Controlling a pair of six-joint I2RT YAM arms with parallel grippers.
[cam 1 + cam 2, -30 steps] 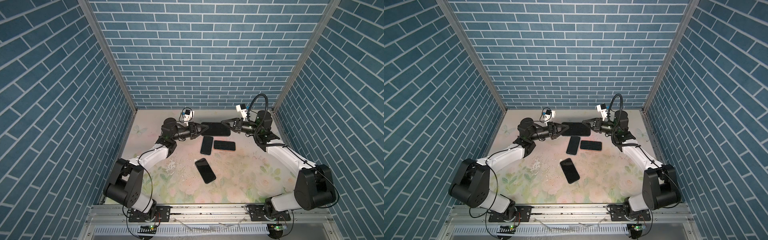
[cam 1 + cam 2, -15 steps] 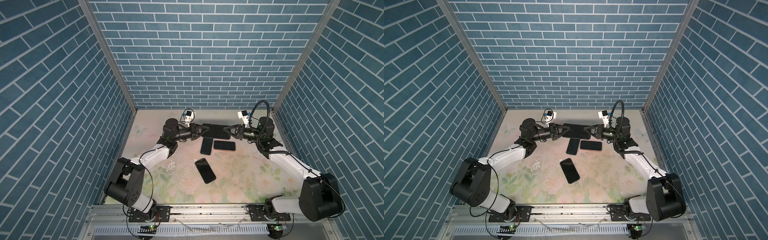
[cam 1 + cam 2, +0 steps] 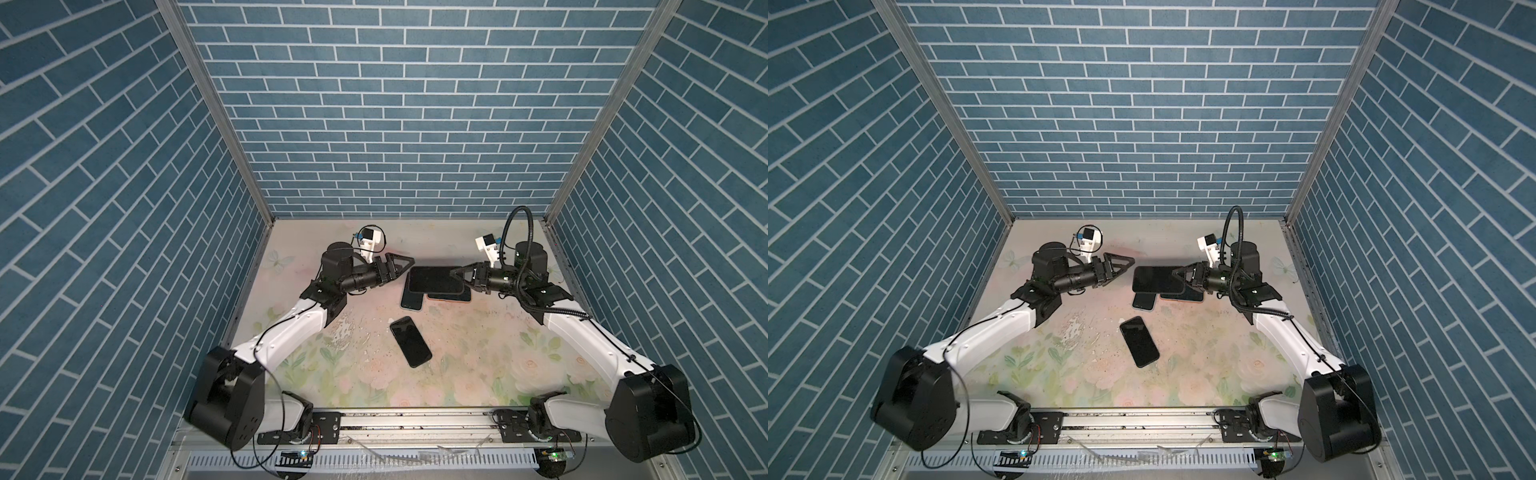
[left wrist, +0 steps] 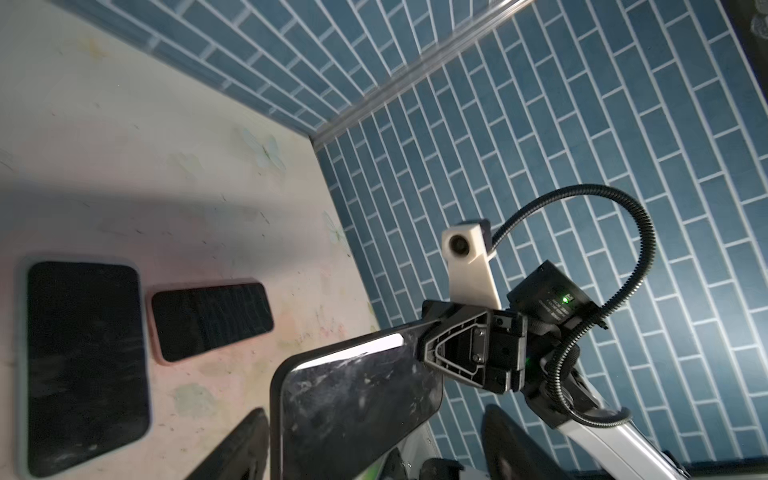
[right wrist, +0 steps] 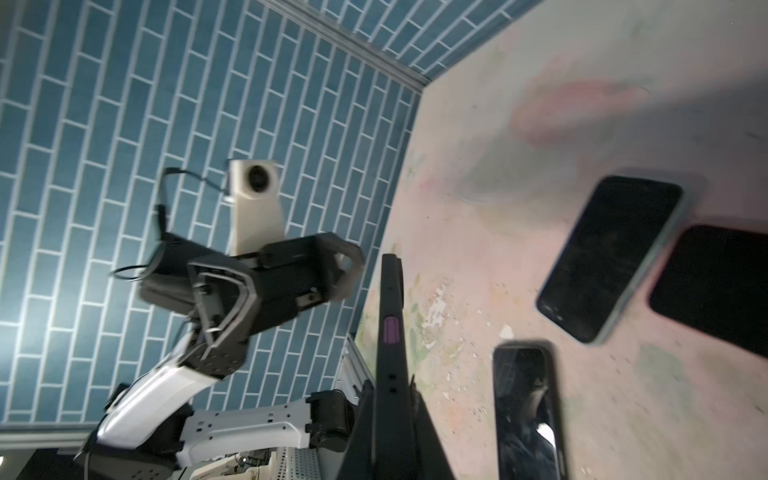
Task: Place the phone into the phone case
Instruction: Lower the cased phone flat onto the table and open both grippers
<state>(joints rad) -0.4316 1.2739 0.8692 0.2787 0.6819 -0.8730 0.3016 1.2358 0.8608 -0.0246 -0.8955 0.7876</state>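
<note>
The phone will go down from my right gripper onto the table point(image 3: 449, 325) point(image 5: 697, 449) just in front of the pink case.
The phone point(image 3: 434, 279) is a large black slab held level above the table at the back middle. Its glossy, smudged screen point(image 4: 357, 399) has a dark rim that looks like a black phone case, and its edge point(image 5: 390, 332) carries a purple button. My right gripper point(image 3: 457, 276) point(image 5: 392, 424) is shut on its right end. My left gripper point(image 3: 405, 268) point(image 4: 374, 453) stands open at the left end, with its fingers point(image 4: 245, 449) on either side of the phone and apart from it.
Under the held phone lie a phone in a light-blue case point(image 3: 411, 302) point(image 4: 83, 365) and one in a pink case point(image 3: 451, 296) point(image 4: 212, 320). A bare black phone point(image 3: 410, 340) point(image 5: 525, 411) lies nearer the front. Brick walls close in three sides.
My left gripper has opened and let go of the phone's left end. My right gripper kept its hold on the right end and now carries it alone.
</note>
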